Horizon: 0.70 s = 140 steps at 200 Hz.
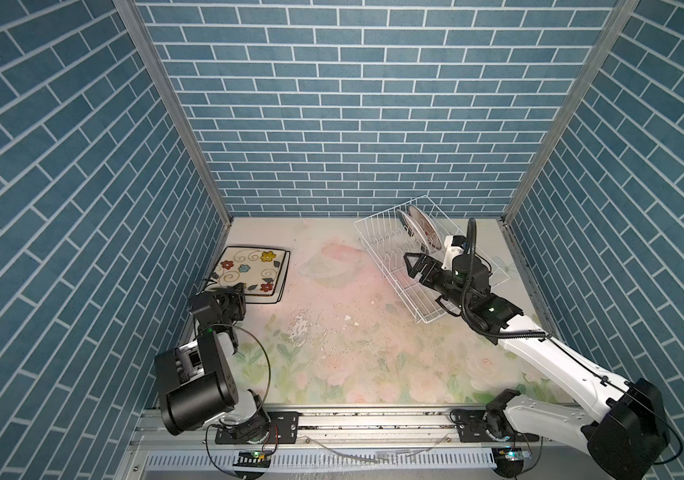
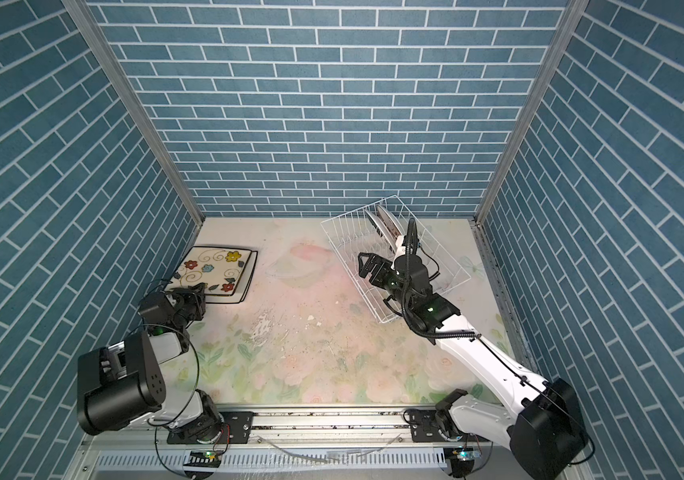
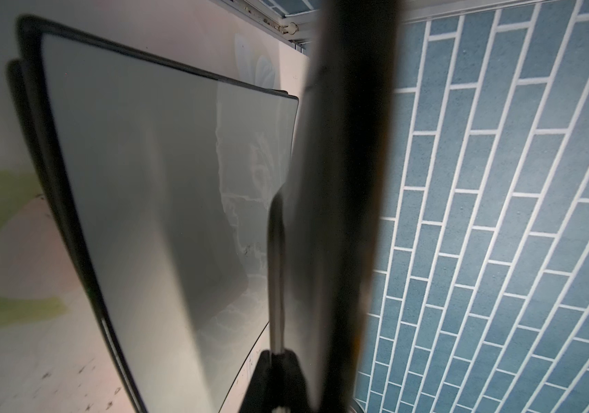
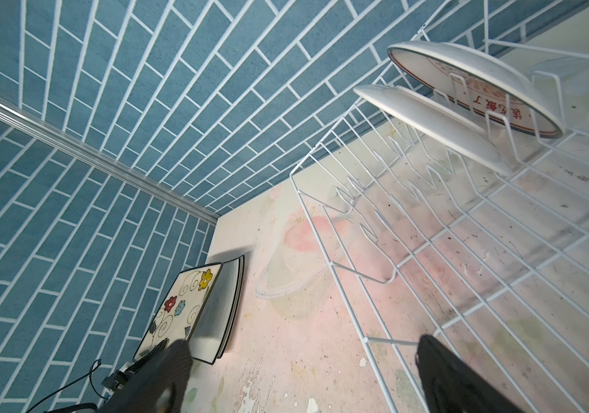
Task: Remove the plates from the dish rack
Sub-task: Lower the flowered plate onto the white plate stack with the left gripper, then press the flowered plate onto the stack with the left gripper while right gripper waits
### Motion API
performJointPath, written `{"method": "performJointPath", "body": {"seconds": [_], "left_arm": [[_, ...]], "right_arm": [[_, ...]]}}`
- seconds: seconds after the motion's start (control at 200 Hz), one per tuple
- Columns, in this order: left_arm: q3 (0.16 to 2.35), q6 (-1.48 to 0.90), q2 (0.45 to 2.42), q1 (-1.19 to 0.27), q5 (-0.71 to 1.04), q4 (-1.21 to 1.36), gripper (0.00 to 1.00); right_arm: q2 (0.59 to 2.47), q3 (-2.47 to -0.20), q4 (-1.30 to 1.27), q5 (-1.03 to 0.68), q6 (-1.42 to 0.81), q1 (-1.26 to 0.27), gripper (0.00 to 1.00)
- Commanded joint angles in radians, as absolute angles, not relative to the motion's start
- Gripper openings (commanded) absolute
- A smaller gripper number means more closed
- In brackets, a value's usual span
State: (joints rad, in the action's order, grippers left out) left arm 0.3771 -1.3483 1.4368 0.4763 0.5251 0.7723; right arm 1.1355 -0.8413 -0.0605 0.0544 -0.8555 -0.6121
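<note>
Next, the left gripper releases the flowered plate so it lies flat on top of the white black-rimmed square plate (image 1: 251,277) (image 3: 177,220).
At the left, the cream flowered square plate (image 1: 248,268) (image 2: 212,266) (image 4: 182,307) lies tilted over a white black-rimmed square plate (image 1: 285,274) (image 3: 160,178) (image 4: 226,307). My left gripper (image 1: 234,293) (image 2: 193,293) (image 3: 284,375) is shut on the flowered plate's near edge, which shows as a dark blurred band (image 3: 343,178) in the left wrist view. The white wire dish rack (image 1: 375,222) (image 2: 342,218) (image 4: 321,250) stands at the back right. Two round plates (image 1: 423,227) (image 2: 386,226) (image 4: 464,89) stand upright at its far end. My right gripper (image 1: 413,264) (image 2: 367,264) (image 4: 303,375) hangs open and empty over the rack's near rows.
Blue brick-patterned walls close in the left, back and right. The tabletop (image 1: 332,332) has a pale flower print with chipped patches in the middle. A metal rail (image 1: 373,419) with both arm bases runs along the front edge.
</note>
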Motion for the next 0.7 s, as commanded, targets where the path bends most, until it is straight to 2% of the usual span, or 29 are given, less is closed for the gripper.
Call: {"method": "performJointPath", "body": {"seconds": [0.0, 0.695], "left_arm": [[0.422, -1.338, 1.449, 0.482, 0.577, 0.994, 0.0], [0.423, -1.328, 1.547, 0.484, 0.563, 1.036, 0.0]], "right_arm": [[1.137, -0.889, -0.044, 0.054, -0.828, -0.606, 0.99], [1.084, -0.864, -0.012, 0.082, -0.83, -0.604, 0.99]]}}
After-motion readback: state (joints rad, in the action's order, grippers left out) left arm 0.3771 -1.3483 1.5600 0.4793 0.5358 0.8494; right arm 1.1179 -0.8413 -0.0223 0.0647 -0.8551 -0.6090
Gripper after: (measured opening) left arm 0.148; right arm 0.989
